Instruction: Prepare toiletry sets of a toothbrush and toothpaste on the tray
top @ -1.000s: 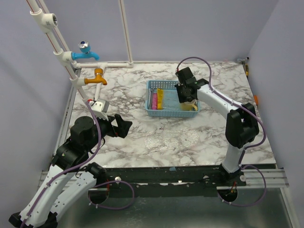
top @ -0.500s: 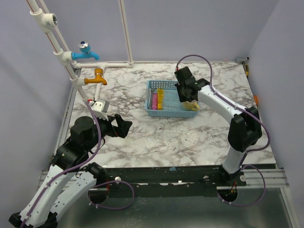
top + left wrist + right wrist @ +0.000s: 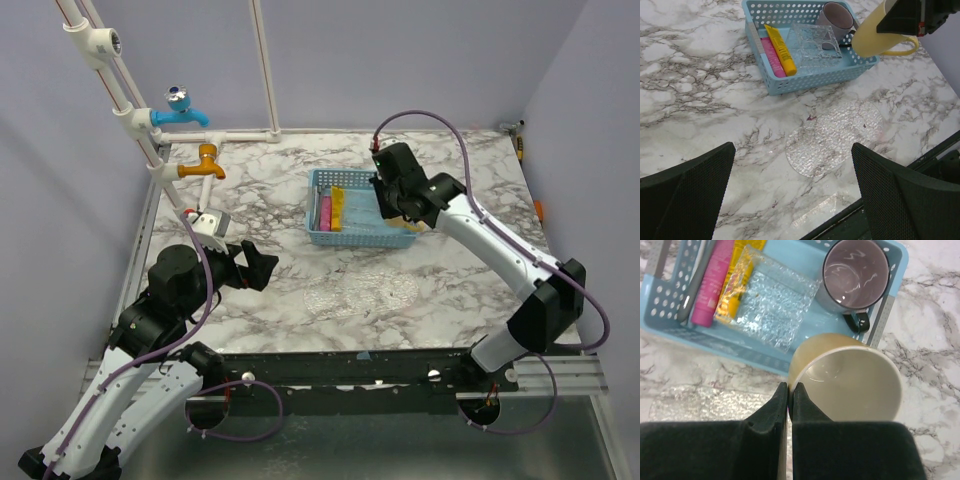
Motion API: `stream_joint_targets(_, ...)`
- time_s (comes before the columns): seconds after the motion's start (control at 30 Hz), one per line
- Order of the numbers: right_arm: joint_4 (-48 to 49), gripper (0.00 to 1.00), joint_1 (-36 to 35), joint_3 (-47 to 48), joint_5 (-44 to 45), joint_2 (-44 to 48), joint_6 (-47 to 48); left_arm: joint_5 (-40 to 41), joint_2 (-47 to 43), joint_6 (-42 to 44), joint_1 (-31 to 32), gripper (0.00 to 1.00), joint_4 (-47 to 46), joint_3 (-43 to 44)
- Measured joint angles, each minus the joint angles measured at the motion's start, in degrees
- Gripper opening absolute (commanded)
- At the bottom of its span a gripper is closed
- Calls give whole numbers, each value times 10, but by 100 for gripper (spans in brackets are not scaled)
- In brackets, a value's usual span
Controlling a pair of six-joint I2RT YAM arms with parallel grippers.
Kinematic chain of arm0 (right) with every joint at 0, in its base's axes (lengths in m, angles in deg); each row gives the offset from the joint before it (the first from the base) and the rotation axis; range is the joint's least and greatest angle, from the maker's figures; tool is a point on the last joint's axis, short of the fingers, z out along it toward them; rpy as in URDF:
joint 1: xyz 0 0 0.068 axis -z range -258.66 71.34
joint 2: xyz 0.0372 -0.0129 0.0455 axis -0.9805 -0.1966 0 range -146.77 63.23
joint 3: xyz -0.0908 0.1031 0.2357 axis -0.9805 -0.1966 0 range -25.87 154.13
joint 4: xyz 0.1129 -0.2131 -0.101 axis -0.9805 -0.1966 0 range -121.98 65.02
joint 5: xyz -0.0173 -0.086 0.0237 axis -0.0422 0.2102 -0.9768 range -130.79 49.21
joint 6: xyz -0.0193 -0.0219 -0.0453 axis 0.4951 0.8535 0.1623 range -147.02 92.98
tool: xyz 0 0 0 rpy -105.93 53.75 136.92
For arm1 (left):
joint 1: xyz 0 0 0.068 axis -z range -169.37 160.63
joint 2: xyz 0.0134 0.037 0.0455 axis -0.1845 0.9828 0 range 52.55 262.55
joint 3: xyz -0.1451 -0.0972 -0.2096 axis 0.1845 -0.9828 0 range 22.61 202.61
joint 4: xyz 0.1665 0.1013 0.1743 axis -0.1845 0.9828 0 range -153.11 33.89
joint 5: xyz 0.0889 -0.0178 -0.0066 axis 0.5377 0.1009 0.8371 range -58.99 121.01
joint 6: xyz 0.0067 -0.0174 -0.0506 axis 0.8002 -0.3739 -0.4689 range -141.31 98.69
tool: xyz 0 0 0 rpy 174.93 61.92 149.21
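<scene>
Next, I set the cream mug on the clear textured tray's end (image 3: 405,284) nearest my right gripper, using that gripper.
A blue basket (image 3: 350,241) holds a yellow toothpaste tube (image 3: 338,208) and a magenta-pink one (image 3: 325,212); they also show in the right wrist view (image 3: 742,270) (image 3: 715,280). A grey toothbrush (image 3: 694,286) lies beside the pink tube. My right gripper (image 3: 789,386) is shut on the rim of a cream mug (image 3: 850,380) and holds it above the basket's near right corner (image 3: 408,222). A clear textured tray (image 3: 360,293) lies on the marble in front of the basket. My left gripper (image 3: 792,147) is open and empty at the near left (image 3: 262,268).
A mauve cup (image 3: 855,272) and a clear bubbled square piece (image 3: 772,305) sit in the basket. A blue tap (image 3: 180,112) and an orange tap (image 3: 205,165) hang off white pipes at the back left. A dark rail runs along the table's near edge.
My right gripper has risen and shifted slightly right with the cream mug, its elbow swinging out to the right. The left arm has not moved.
</scene>
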Motion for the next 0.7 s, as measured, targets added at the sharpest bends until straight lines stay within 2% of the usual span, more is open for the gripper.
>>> stream_joint_targets(0.3,-28,1,-31,-81,-13,99,-15,-3,0,0,0,99,0,0)
stream_joint_targets(0.7,-26,1,-54,-222,-44,151,-54,-7,0,0,0,99,0,0)
